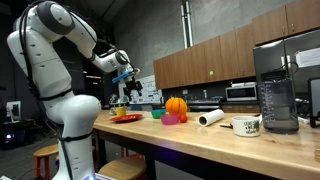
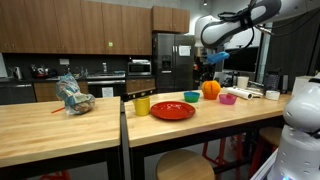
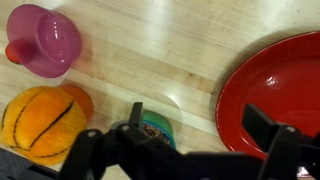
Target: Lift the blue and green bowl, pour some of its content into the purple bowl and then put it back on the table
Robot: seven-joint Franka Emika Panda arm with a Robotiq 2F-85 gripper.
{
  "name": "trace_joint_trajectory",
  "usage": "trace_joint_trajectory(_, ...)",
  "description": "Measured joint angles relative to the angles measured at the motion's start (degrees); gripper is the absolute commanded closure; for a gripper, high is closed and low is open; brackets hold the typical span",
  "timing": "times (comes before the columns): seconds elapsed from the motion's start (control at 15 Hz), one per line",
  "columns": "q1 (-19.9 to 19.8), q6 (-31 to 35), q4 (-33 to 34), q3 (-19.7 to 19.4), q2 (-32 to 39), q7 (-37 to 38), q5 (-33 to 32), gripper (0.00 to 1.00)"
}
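Observation:
I need to move my gripper to the blue and green bowl next and close it on its green rim (image 1: 157, 110) (image 3: 141, 114) on the side that faces the purple bowl.
The blue and green bowl (image 3: 157, 130) stands on the wooden table (image 3: 190, 45) and holds small dark bits; in the wrist view it sits by my left finger, partly hidden by the gripper body. It also shows in both exterior views (image 1: 157, 114) (image 2: 191, 97). The purple bowl (image 3: 45, 40) stands upright at the top left, beyond an orange ribbed ball (image 3: 40, 118); it also shows in both exterior views (image 1: 173, 119) (image 2: 228, 99). My gripper (image 3: 200, 125) is open and empty. It hangs well above the table in both exterior views (image 1: 125, 82) (image 2: 208, 62).
A flat red plate (image 3: 270, 90) lies right of the green bowl in the wrist view, but left of it in both exterior views. A yellow cup (image 2: 142, 104), a paper roll (image 2: 243, 94), a mug (image 1: 246, 125) and a jug (image 1: 275, 90) stand on the table.

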Motion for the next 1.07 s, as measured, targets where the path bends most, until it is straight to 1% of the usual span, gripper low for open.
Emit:
trace_joint_trajectory(0.2,-1.46,1.43,0.16,-0.81,1.11,4.48,0.03,0.00)
trace_joint_trajectory(0.4,-2.62,1.92,0.50,-0.67,2.72,10.76,0.02,0.00)
trace_joint_trajectory(0.87,-4.44,3.59,1.38,0.53,7.06,32.27,-0.03,0.00)
trace_joint_trajectory(1.07,-5.06,6.89,1.38,0.54,7.96,40.75,-0.91,0.00)
